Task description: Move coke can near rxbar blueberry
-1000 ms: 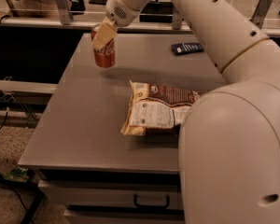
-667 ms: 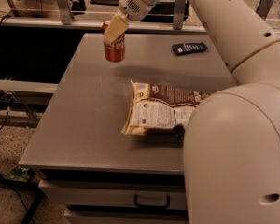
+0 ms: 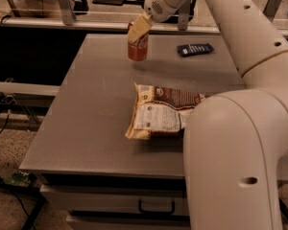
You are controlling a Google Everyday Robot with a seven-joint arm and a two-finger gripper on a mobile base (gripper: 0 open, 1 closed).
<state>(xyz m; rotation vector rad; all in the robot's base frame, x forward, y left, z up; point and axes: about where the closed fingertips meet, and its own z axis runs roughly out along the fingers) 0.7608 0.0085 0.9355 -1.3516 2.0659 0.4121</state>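
Note:
My gripper has the red coke can. I will let go of it upright on the grey table (image 3: 166,58), just short of the rxbar blueberry.
The red coke can (image 3: 138,48) hangs a little above the grey table (image 3: 91,109) near its far edge, left of centre. My gripper (image 3: 139,29) is shut on the can's top, one pale finger (image 3: 138,28) covering the upper front. The rxbar blueberry (image 3: 195,49), a flat dark navy wrapper with pale lettering, lies on the table to the right of the can, about a can's length and a half away. My white arm reaches in from the right foreground.
A large cream-and-brown snack bag (image 3: 161,111) lies mid-table, nearer than the can and bar. My arm's big white elbow (image 3: 235,157) covers the table's right front. A drawer handle (image 3: 156,208) shows below the table front. A rail runs behind the far edge.
The gripper has carried the coke can to the right along the far part of the table, closer to the navy bar. The snack bag and bar have not moved.

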